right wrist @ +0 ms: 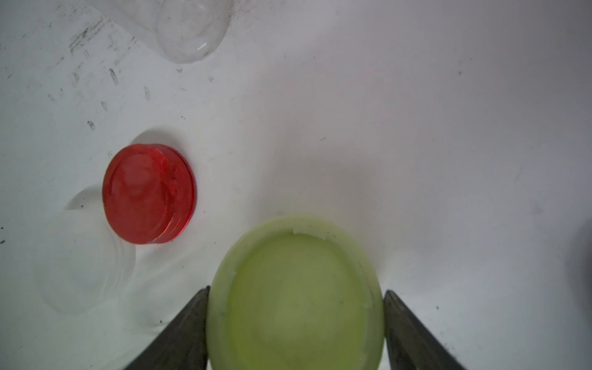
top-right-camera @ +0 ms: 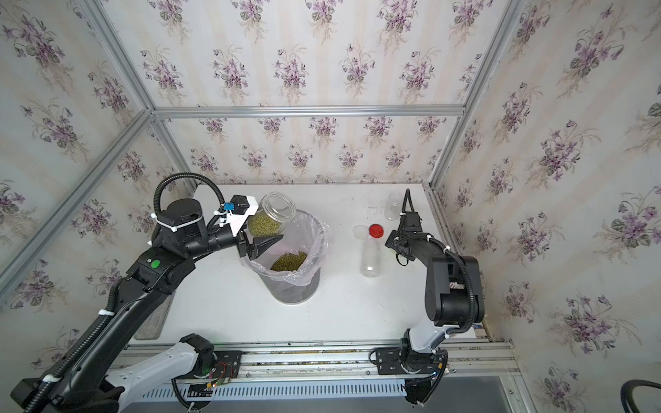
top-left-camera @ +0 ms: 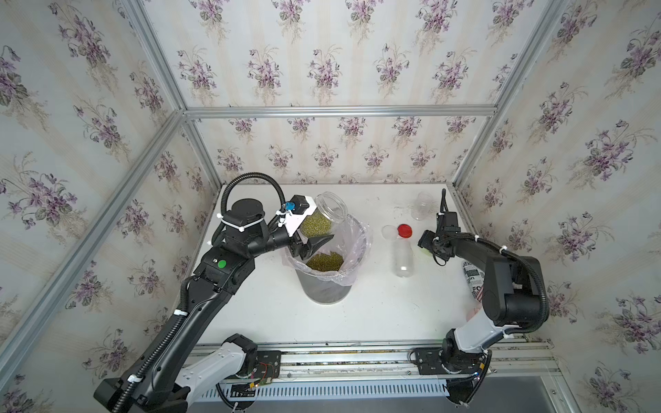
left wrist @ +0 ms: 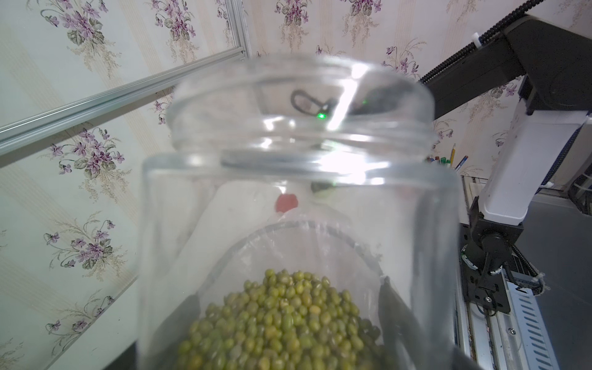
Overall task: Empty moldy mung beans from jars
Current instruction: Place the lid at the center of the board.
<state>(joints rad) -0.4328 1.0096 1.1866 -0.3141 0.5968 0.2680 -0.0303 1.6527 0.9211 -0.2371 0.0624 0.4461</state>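
My right gripper is going to release the pale green lid on the white table [top-left-camera: 428, 239] [right wrist: 288, 190], next to the red lid. The pale green lid is now low over the table.
My left gripper [top-left-camera: 319, 230] is shut on a clear lidless jar [top-left-camera: 323, 214] [top-right-camera: 275, 211], tilted with its mouth up and away from the arm, over the grey bin [top-left-camera: 325, 289]. Mung beans [left wrist: 282, 320] fill the jar's lower part, and a second heap of beans [top-left-camera: 324, 261] lies in the bin's pinkish liner. My right gripper [right wrist: 296, 307] is shut on a pale green lid [right wrist: 294, 298] low over the table at the right. Two empty jars show: one lying down [top-left-camera: 402, 257], one upright at the back [top-left-camera: 424, 205].
A red lid [right wrist: 149, 193] and a translucent white lid [right wrist: 83, 266] lie side by side on the white table, between the bin and my right gripper. A printed packet [top-left-camera: 472, 282] lies beneath the right arm. Aluminium posts and papered walls close three sides.
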